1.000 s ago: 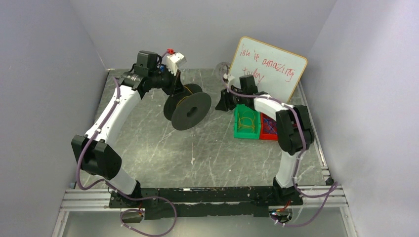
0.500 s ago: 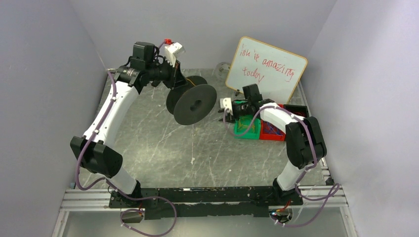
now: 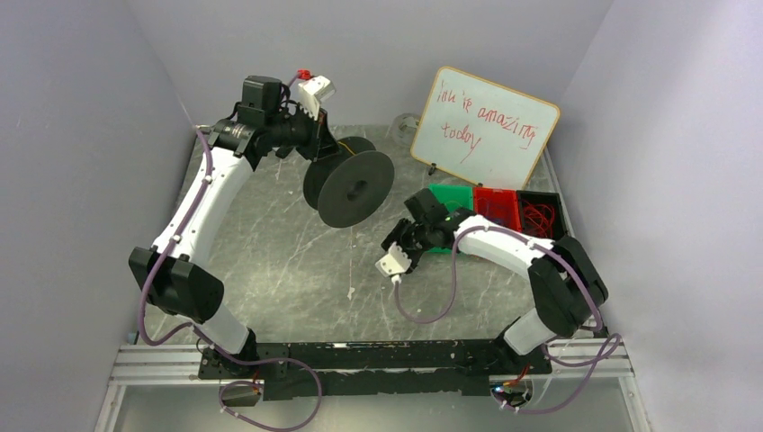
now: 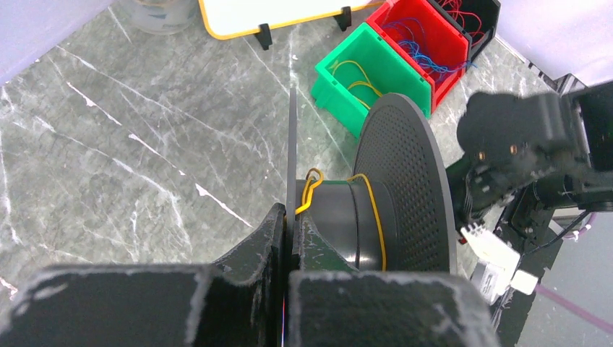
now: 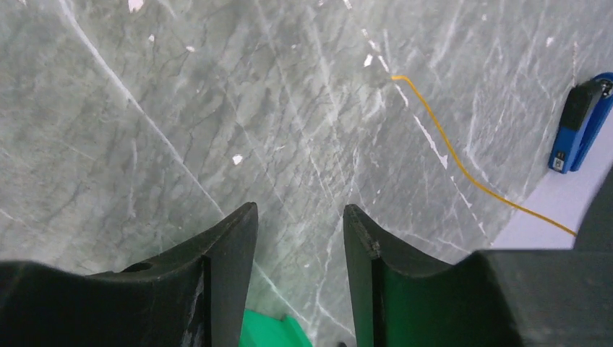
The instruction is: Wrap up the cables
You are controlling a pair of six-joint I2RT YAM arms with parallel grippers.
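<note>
The hanging part of the yellow cable (image 3: 351, 259) (image 5: 463, 170) is below the black spool, close to the cable's loose end. My right gripper will close on it next.
My left gripper (image 3: 320, 151) is shut on the thin flange (image 4: 292, 137) of a black spool (image 3: 356, 189) and holds it above the table; in the left wrist view the gripper (image 4: 292, 218) pinches the flange edge. A yellow cable (image 4: 376, 217) runs round the spool's core, with a small loop (image 4: 311, 189) at the flange. A strand of cable (image 5: 452, 155) sticks out from the spool above the table in the right wrist view. More yellow cables (image 4: 353, 71) lie in a green bin (image 4: 340, 92). My right gripper (image 3: 416, 212) is open and empty, just left of the green bin (image 3: 455, 193); the right wrist view shows it (image 5: 300, 213) over bare table.
A red bin (image 3: 497, 205) with blue wires and a black bin (image 3: 540, 216) with red wires stand right of the green one. A whiteboard (image 3: 486, 126) leans at the back, with a glass jar (image 3: 404, 128) beside it. A blue stapler (image 5: 575, 130) lies by the wall.
My right arm has swung away from the bins, toward the near middle of the table, with its gripper open. My left gripper lifted the spool slightly a second ago and has since held still.
</note>
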